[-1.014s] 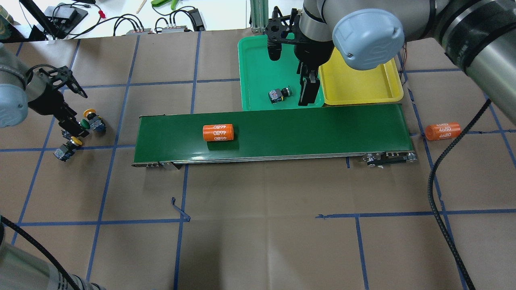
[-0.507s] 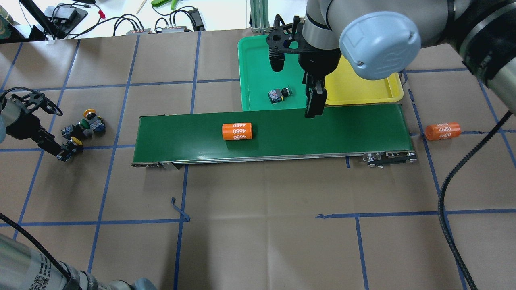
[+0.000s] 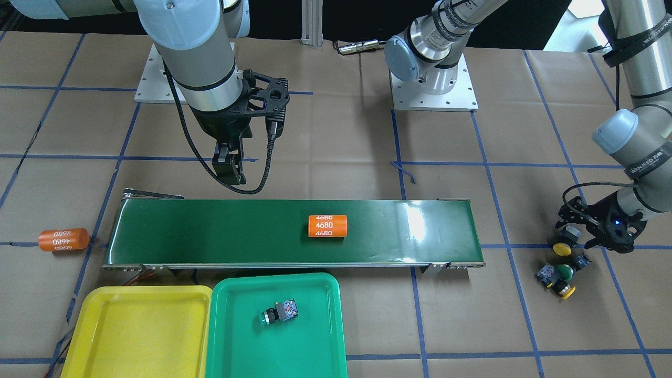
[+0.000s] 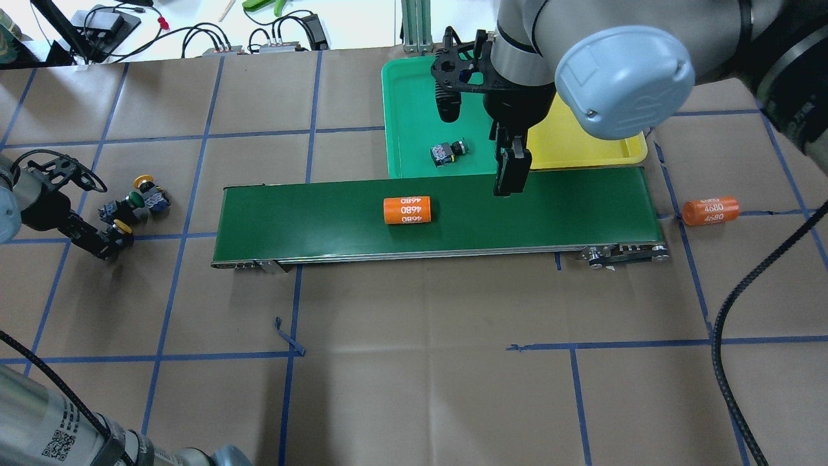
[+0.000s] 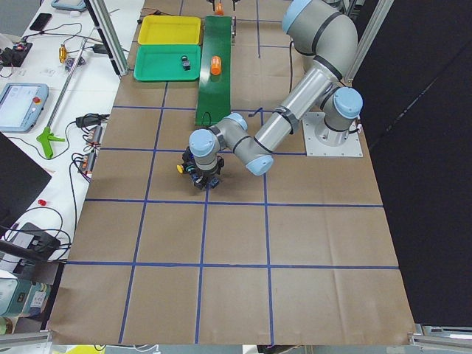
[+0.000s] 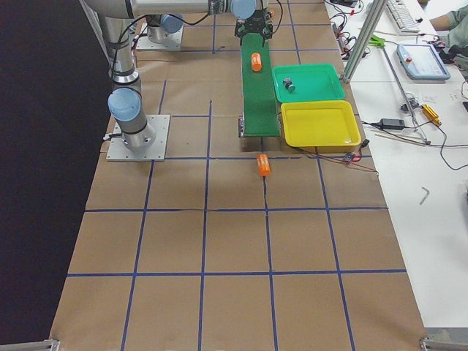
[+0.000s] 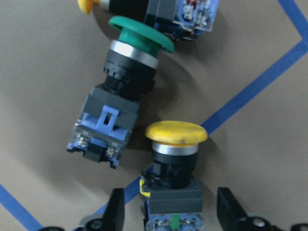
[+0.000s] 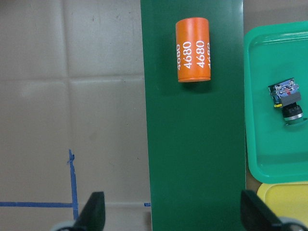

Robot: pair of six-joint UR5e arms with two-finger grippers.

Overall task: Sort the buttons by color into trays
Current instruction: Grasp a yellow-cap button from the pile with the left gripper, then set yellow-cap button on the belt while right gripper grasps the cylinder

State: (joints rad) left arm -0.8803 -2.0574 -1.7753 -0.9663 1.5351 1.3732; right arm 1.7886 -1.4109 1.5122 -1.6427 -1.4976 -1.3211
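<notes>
The robot's left gripper should put the nearer yellow button down on the conveyor belt's bright shiny patch (image 3: 409, 222).
Three buttons lie in a cluster at the table's left: a yellow one (image 4: 143, 180), a green one (image 4: 134, 199) and a second yellow one (image 4: 120, 228). My left gripper (image 4: 107, 245) is open, its fingers (image 7: 115, 211) on either side of that nearer yellow button's (image 7: 175, 139) black body without closing on it. A green button (image 4: 449, 152) lies on its side in the green tray (image 4: 411, 97). The yellow tray (image 4: 582, 139) next to it holds nothing. My right gripper (image 4: 508, 186) hangs open over the conveyor's far edge, holding nothing.
A long dark green conveyor belt (image 4: 530, 207) runs across the middle with an orange "4680" cylinder (image 4: 407, 210) on it. A second orange cylinder (image 4: 710, 210) lies on the paper past the belt's right end. Cables and tools sit beyond the table's far edge.
The right gripper has moved from over the green tray to over the belt. The orange cylinder has ridden rightward. The left gripper has shifted from the button cluster's middle to the nearer yellow button.
</notes>
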